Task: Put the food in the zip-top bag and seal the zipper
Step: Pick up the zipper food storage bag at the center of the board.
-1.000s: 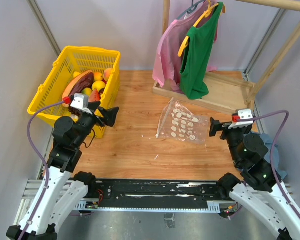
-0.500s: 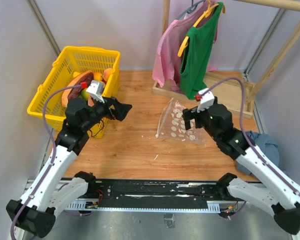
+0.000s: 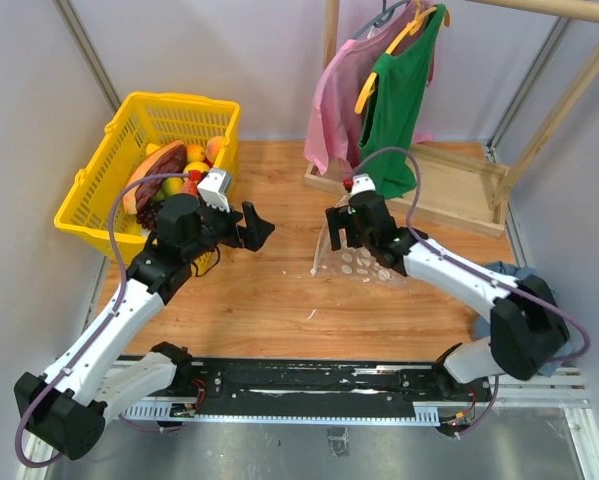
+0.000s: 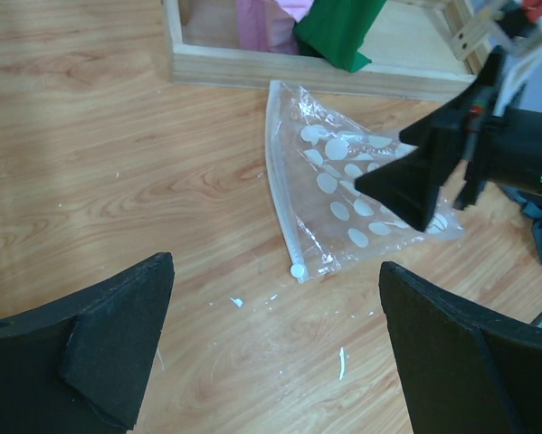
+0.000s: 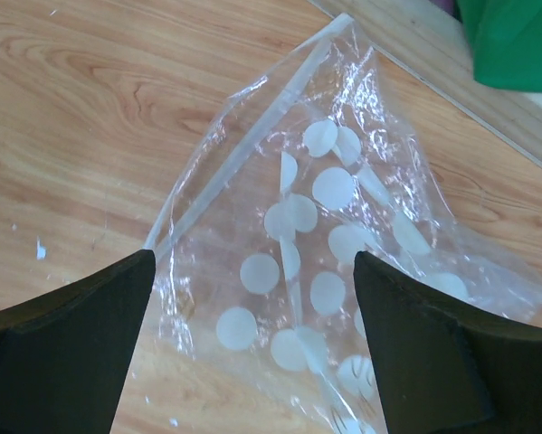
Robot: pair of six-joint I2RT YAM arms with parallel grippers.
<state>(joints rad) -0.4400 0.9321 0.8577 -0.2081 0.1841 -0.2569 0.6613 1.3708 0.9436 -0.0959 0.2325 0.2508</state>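
Observation:
Next, I close my right gripper on the middle of the clear zip-top bag's zipper edge [image 3: 321,247] [image 5: 214,183], on the side toward my left gripper.
The clear zip-top bag [image 3: 367,258] with white spots lies flat on the wooden table, empty, its zipper [image 3: 324,240] along the left edge. The bag [image 4: 347,185] and zipper [image 4: 280,185] also show in the left wrist view. My right gripper [image 3: 337,228] is open and hovers over the bag's zipper side; its view shows the bag [image 5: 320,262] and zipper [image 5: 239,158] between the jaws [image 5: 252,262]. My left gripper [image 3: 255,228] is open and empty, left of the bag [image 4: 275,271]. The food [image 3: 174,172] lies in the yellow basket [image 3: 129,125].
A wooden clothes rack base [image 3: 449,185] with a pink shirt [image 3: 334,100] and a green shirt [image 3: 394,100] on hangers stands just behind the bag. A blue cloth [image 3: 524,285] lies at the right edge. Small white scraps [image 4: 341,362] dot the table.
Both arms have reached forward. The right gripper swung left, from beside the bag to over its zipper side. The left gripper moved right, away from the basket toward the bag.

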